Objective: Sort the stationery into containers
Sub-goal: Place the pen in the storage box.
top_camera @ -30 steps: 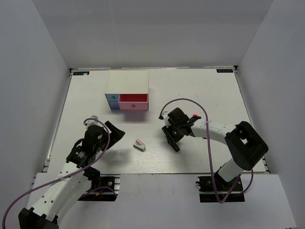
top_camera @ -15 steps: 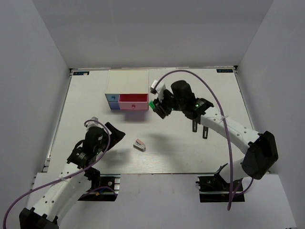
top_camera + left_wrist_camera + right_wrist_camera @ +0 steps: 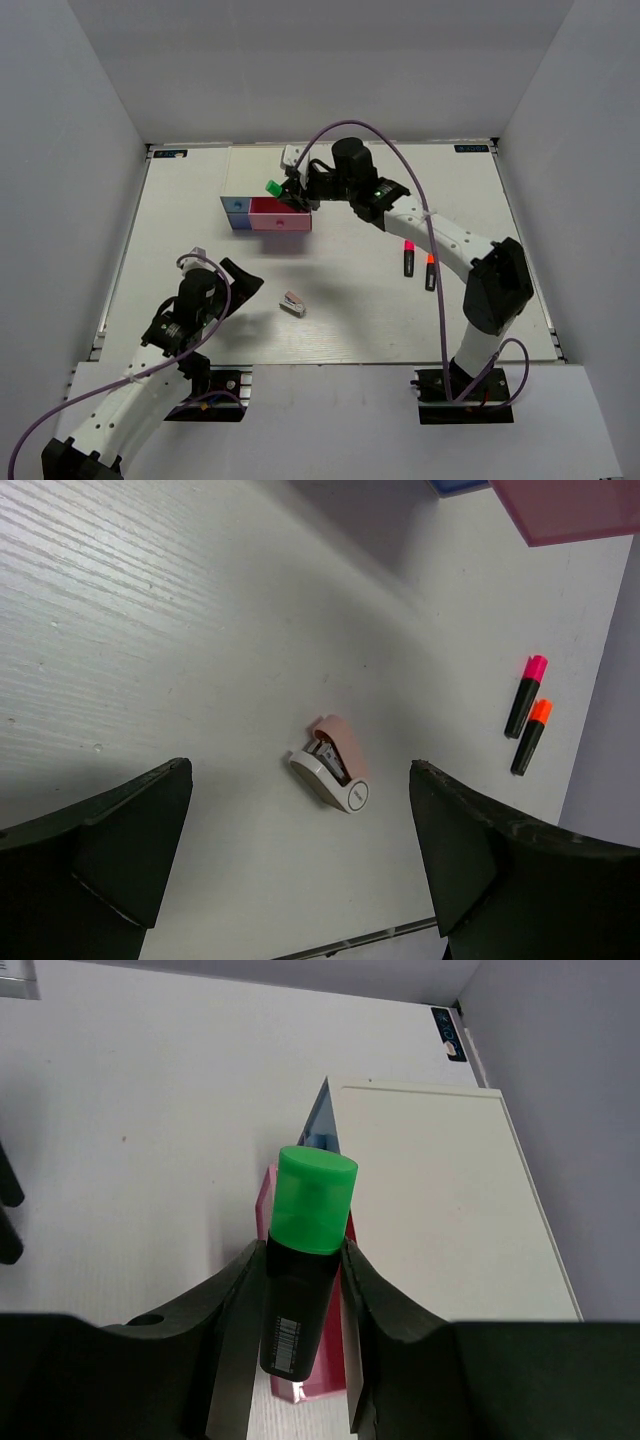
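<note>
Next, my right gripper lets go of the green-capped black highlighter inside the open pink drawer (image 3: 286, 209) (image 3: 312, 1315), just behind the drawer's front panel.
My right gripper (image 3: 288, 193) is shut on the green-capped black highlighter (image 3: 272, 188), held over the open pink drawer (image 3: 280, 217) of the white-topped box (image 3: 268, 170). In the right wrist view the highlighter (image 3: 305, 1260) sits between both fingers, cap outward, above the pink drawer (image 3: 263, 1200). The red-pink highlighter (image 3: 408, 257) and the orange one (image 3: 431, 272) lie on the table to the right. The pink-and-white stapler (image 3: 293, 303) lies near my left gripper (image 3: 237, 285), which is open and empty; the stapler (image 3: 332, 777) shows between its jaws. The beige blocks are out of view.
The light blue drawer front (image 3: 236, 206) is beside the pink one. Grey walls enclose the white table (image 3: 180, 230) on three sides. The two highlighters also show in the left wrist view, pink (image 3: 526, 695) and orange (image 3: 531, 736).
My right arm rose from mid-table with the green highlighter and swung up and left to above the pink drawer. The left arm has not moved.
</note>
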Controlling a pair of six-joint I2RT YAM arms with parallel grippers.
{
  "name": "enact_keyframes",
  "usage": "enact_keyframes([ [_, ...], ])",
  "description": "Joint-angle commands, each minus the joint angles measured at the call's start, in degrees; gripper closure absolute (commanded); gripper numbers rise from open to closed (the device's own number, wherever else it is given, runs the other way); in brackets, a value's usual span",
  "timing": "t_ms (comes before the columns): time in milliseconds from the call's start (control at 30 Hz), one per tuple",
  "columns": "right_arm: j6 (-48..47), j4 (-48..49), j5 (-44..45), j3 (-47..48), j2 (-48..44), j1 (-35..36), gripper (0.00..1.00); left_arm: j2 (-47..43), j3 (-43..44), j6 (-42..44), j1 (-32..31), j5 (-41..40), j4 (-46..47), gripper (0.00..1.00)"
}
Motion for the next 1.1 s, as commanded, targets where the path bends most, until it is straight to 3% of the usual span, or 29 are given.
enact_keyframes([
  [0, -2.5, 7.8, -3.1, 3.9, 2.6, 0.2, 1.0, -0.7, -0.6, -0.5, -0.2, 0.6, 1.3, 0.0],
  [433, -9.9, 11.8, -1.2, 2.2, 8.8, -0.3, 1.0, -0.7, -1.6, -1.0, -0.2, 1.2, 3.0, 0.0],
  [567, -9.9, 11.7, -1.0, 1.5, 9.1, -0.5, 0.88, -0.2, -1.6, -1.0, -0.2, 1.2, 3.0, 0.0],
  [867, -8.9, 10.5, -1.2, 0.5, 10.2, -0.8, 0.85, -0.2, -1.6, -1.0, -0.2, 1.2, 3.5, 0.0],
  [967, -8.9, 10.3, -1.2, 0.2, 10.3, -0.9, 0.75, -0.2, -1.6, -1.0, -0.2, 1.2, 3.5, 0.0],
  [1000, -8.7, 10.1, -0.7, -0.2, 10.3, -1.0, 0.63, -0.2, -1.6, -1.0, -0.2, 1.2, 3.5, 0.0],
  [1067, -8.7, 10.0, -0.4, -0.2, 10.3, -0.9, 0.53, -0.2, -1.6, -1.0, -0.2, 1.2, 3.5, 0.0],
])
